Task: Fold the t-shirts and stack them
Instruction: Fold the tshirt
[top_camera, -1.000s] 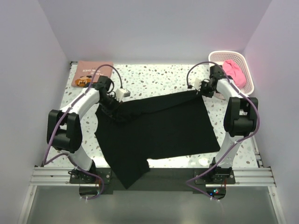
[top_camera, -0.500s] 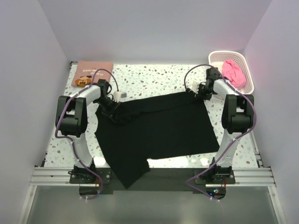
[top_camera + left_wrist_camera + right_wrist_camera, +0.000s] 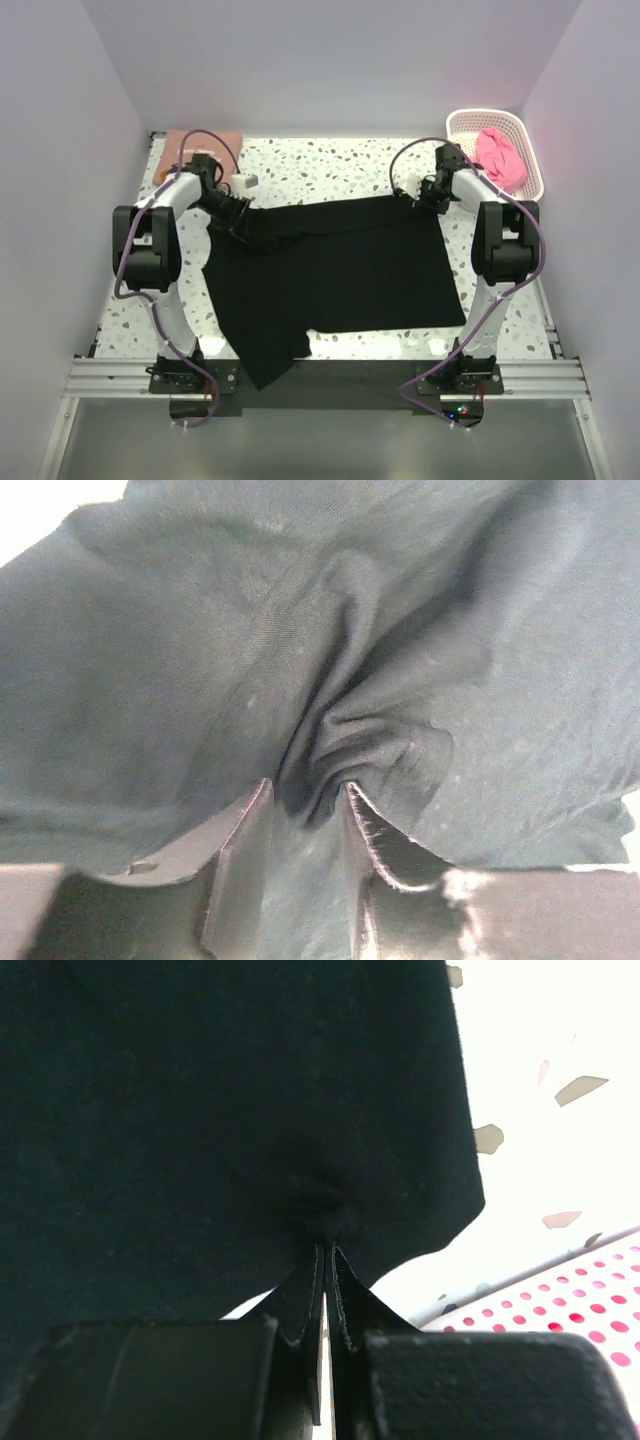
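The black t-shirt lies bunched up beside my left gripper, so that gripper should move over and take the lump's inner end point(image 3: 290, 238) to straighten it before folding.
The black t-shirt point(image 3: 335, 265) lies spread on the speckled table, with one part hanging over the near edge. My left gripper point(image 3: 243, 223) is open over a bunched fold at its far left edge; in the left wrist view point(image 3: 305, 798) the cloth point(image 3: 450, 630) puckers between the parted fingers. My right gripper point(image 3: 415, 194) is shut on the shirt's far right corner, seen pinched in the right wrist view point(image 3: 327, 1247). The salmon-pink printed shirt point(image 3: 190, 143) lies folded at the back left, partly hidden by my left arm. The bright pink shirt point(image 3: 501, 156) sits in the basket.
The white-and-pink lattice basket point(image 3: 470, 119) stands at the back right corner, just beyond my right gripper; its rim shows in the right wrist view point(image 3: 590, 1290). Walls close in on the left, back and right.
Both grippers have come down toward the table, lowering the black shirt's far edge with them. The shirt has slid away from the near edge and lies flatter.
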Available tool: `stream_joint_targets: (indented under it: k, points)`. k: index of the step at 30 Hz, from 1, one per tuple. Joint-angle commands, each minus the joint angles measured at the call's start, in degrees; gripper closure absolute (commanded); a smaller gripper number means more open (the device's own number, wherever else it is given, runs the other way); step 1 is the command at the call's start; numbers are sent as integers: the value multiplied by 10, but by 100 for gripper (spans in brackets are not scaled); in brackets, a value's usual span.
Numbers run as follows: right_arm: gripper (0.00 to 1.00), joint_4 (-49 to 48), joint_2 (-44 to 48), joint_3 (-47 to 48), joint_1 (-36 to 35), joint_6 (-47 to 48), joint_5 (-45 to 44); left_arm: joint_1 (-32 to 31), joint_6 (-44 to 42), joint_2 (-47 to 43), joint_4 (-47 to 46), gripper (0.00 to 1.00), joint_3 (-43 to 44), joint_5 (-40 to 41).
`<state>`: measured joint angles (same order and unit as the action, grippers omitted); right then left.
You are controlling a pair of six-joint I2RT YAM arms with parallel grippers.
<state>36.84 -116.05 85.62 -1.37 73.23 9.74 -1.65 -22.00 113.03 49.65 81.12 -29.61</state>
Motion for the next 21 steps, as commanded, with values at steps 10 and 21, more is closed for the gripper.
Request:
stream_joint_targets:
  k: [10, 21]
  points:
    - [100, 25, -3, 38, -6, -14, -8, -42, -323, -250, -122, 40, -131, -98]
    - [100, 27, -3, 40, -7, -25, -10, -167, -531, -309, -241, 45, -292, 16]
